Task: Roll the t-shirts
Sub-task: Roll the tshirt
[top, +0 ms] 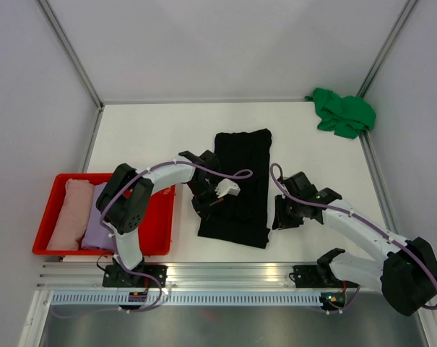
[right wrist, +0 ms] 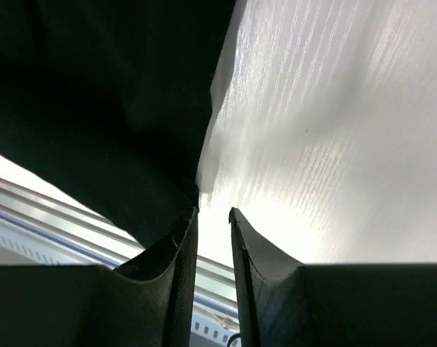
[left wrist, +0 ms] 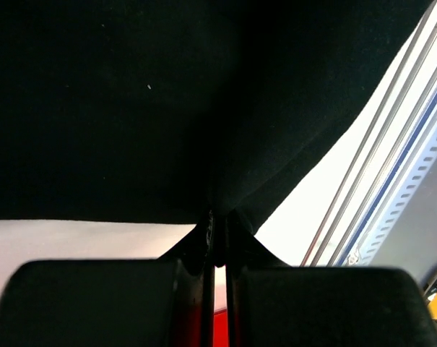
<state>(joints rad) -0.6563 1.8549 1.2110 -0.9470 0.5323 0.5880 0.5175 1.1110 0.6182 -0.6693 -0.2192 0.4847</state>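
Observation:
The near fold of the black t-shirt is pinched only at its narrow tip by my left gripper, so the gripper should open and grab the fold's end [left wrist: 265,173] deeper in its fingers.
The black t-shirt [top: 236,184] lies folded into a long strip in the middle of the table. My left gripper [top: 204,205] is at the strip's near left edge. In the left wrist view it [left wrist: 219,215] is shut on a pinch of the black cloth [left wrist: 167,108]. My right gripper [top: 279,217] is at the strip's near right edge. In the right wrist view it [right wrist: 212,211] stands slightly open with bare table between the fingers, and its left finger touches the cloth's edge [right wrist: 110,123]. The bright green t-shirt [top: 342,113] lies crumpled at the back right corner.
A red tray [top: 159,230] stands at the left, holding a rolled pale pink t-shirt [top: 70,213] and a lilac one [top: 97,217]. A metal rail [top: 225,273] runs along the near table edge. Grey walls enclose the table on the left, back and right.

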